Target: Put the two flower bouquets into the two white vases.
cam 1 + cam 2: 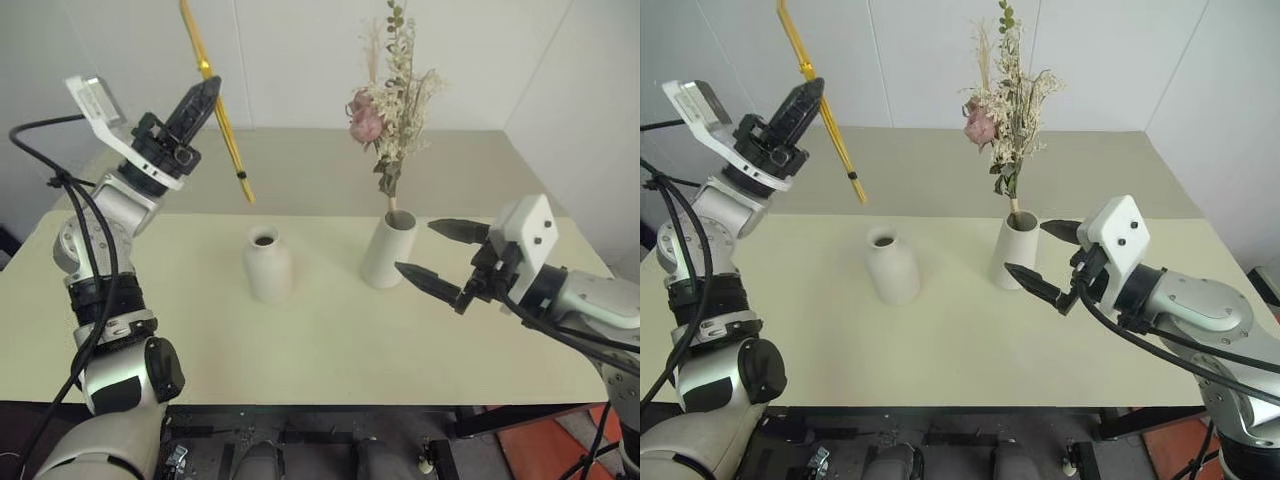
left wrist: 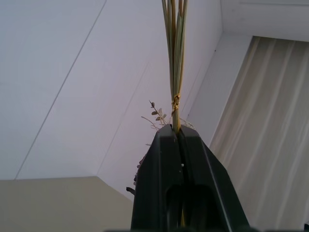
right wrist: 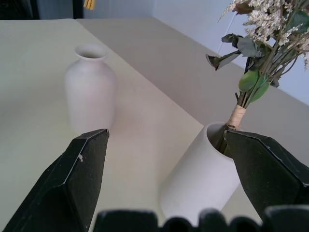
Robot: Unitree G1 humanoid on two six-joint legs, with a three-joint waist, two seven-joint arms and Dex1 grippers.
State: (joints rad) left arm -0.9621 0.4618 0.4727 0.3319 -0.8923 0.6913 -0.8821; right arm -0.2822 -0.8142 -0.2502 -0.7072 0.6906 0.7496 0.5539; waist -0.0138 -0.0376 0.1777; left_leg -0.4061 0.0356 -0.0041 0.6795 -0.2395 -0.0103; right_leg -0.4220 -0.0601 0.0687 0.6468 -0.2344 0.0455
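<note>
Next, my left gripper lets go of the bouquet of yellow stalks in the narrow opening of the bottle-shaped white vase (image 1: 264, 238).
My left gripper (image 1: 205, 100) is shut on the slim bouquet of yellow stalks (image 1: 225, 120), held high over the table's back left. Its cut ends (image 1: 245, 192) hang slanting down, above and left of the bottle-shaped white vase (image 1: 268, 263), whose narrow mouth holds nothing. In the left wrist view the stalks (image 2: 175, 58) rise from between the closed fingers (image 2: 164, 159). The pink-rose bouquet (image 1: 390, 110) stands in the cylinder vase (image 1: 386, 252). My right gripper (image 1: 415, 246) is open, level beside that vase on its right, nothing between its fingers (image 3: 82, 179).
Both vases stand near the middle of a cream table (image 1: 320, 350). White walls (image 1: 300, 60) close in behind and to the right of it. The front edge of the table runs just ahead of my arms.
</note>
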